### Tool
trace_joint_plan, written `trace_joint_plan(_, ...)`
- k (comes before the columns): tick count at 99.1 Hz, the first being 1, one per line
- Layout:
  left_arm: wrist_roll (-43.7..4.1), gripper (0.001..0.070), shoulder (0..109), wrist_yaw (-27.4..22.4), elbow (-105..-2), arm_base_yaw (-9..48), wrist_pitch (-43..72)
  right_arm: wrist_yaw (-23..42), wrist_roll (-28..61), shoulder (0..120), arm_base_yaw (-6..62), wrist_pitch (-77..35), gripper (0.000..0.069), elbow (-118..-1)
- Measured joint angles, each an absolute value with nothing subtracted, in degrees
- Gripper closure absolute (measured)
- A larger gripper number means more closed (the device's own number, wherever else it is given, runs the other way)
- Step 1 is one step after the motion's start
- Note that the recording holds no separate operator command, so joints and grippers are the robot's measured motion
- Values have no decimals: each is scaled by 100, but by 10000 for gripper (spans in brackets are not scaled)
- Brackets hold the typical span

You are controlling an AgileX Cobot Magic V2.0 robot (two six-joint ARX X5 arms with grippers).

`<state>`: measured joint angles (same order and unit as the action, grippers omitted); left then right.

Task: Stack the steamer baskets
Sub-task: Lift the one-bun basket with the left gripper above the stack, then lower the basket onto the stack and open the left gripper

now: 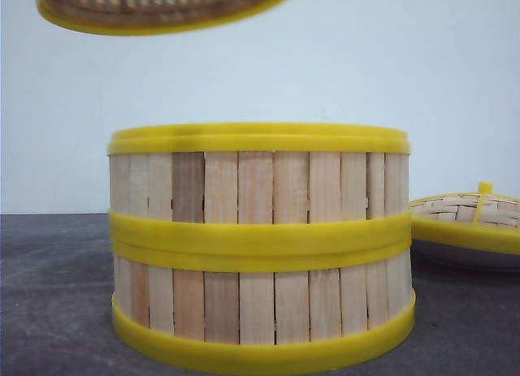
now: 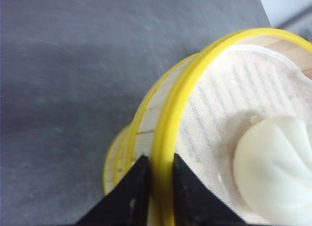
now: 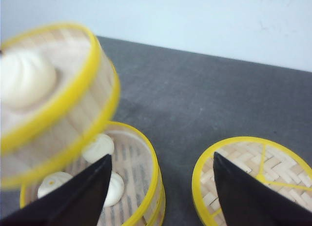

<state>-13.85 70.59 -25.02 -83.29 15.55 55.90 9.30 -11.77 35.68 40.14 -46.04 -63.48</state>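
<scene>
My left gripper will release the lifted steamer basket squarely on the yellow top rim of the stacked baskets point(image 1: 258, 137).
Two steamer baskets point(image 1: 260, 246) stand stacked on the dark table, filling the middle of the front view. A third steamer basket point(image 1: 154, 6) hangs tilted above them at the upper left. My left gripper point(image 2: 160, 157) is shut on its yellow rim point(image 2: 195, 84); one finger is outside the wall, the other inside. A white bun point(image 2: 275, 167) lies on the cloth in it. My right gripper point(image 3: 162, 156) is open above the table, between the stack point(image 3: 141, 162) and the lid. In that view the lifted basket point(image 3: 58, 99) looks blurred above the open top basket, which holds white buns point(image 3: 97, 147).
A domed woven lid point(image 1: 471, 218) with a yellow rim and knob lies to the right of the stack, also in the right wrist view as the lid point(image 3: 253, 172). A pale wall stands behind the dark grey table point(image 1: 49, 295).
</scene>
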Motion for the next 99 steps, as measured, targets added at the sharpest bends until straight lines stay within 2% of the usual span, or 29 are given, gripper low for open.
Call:
trace_joint_plan(15,-1260,675,7271,-1826,-8329,2270,5509,930,-1177,3544,4014,-4644,288,-6458)
trace_joint_plan(37,-1105,675,7881,-1671,-8329,2805,5507,930,-1177,3544,4014,-4659,288,-6479)
trace_joint_plan(58,-978,675,8289,-1645,-8329,2891,5507,930,-1177,3544,4014,-4713,288,-6479)
trace_joint_plan(99,-834,675,8399,-1553,-8326,2860,5450,928,-1177,3544,4014,-4713,288,-6479)
